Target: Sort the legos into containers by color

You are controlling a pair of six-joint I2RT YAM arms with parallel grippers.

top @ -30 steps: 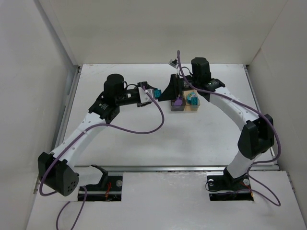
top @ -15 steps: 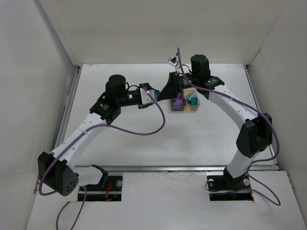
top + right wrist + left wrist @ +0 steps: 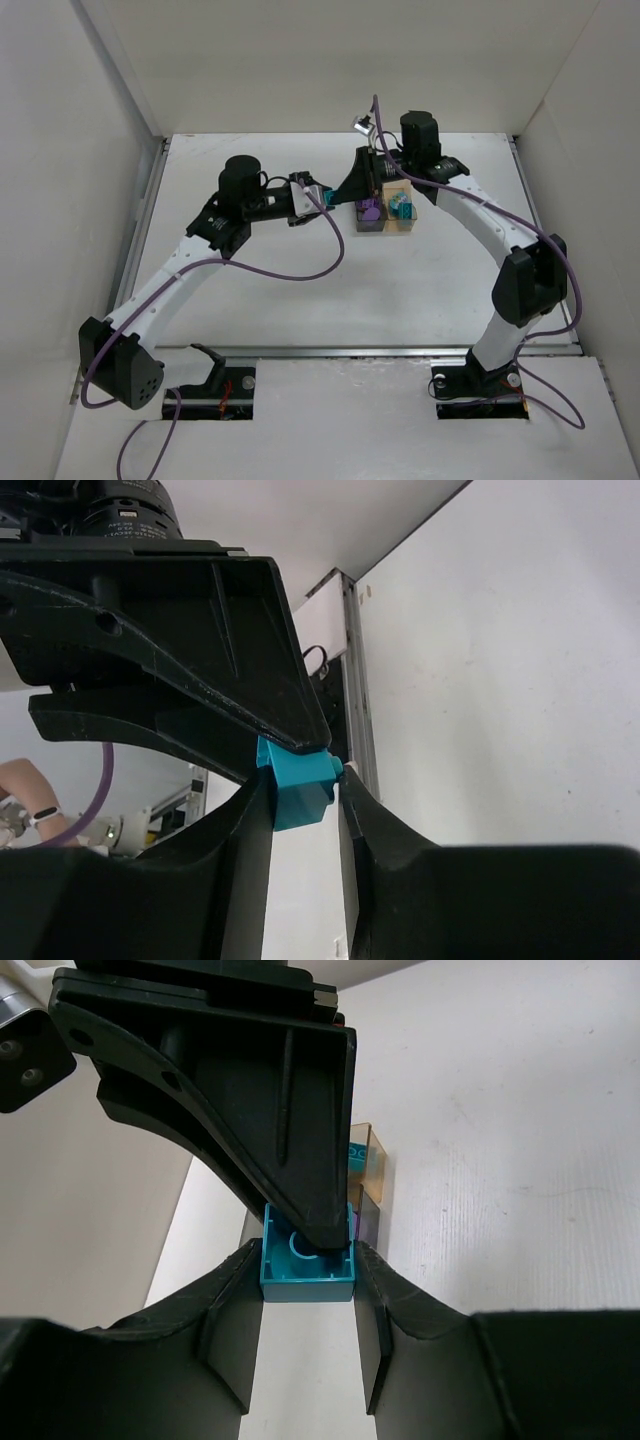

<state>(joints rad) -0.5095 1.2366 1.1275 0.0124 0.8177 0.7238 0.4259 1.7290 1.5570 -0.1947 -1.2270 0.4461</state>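
Observation:
The robot's right gripper will release the teal lego, now held by both grippers, in the amber container, behind the front teal lego (image 3: 404,193), against the outer side of the container.
A teal lego (image 3: 307,1265) sits between the fingers of my left gripper (image 3: 307,1285), which is shut on it. My right gripper (image 3: 303,810) meets it from the opposite side, and its fingers close on the same teal lego (image 3: 297,785). In the top view both grippers, left (image 3: 330,197) and right (image 3: 348,192), join just left of the containers. The smoky grey container (image 3: 370,224) holds a purple lego (image 3: 370,211). The amber container (image 3: 405,222) holds teal legos (image 3: 400,206). Both containers also show behind the lego in the left wrist view (image 3: 366,1160).
White walls close in the table (image 3: 300,290) on the left, back and right. A purple cable (image 3: 300,268) hangs off the left arm over the table's middle. A metal rail runs along the table's left edge (image 3: 140,230).
My left gripper has barely moved, holding the teal lego at the right gripper. The right gripper has shifted slightly, and its fingers now sit around the same lego.

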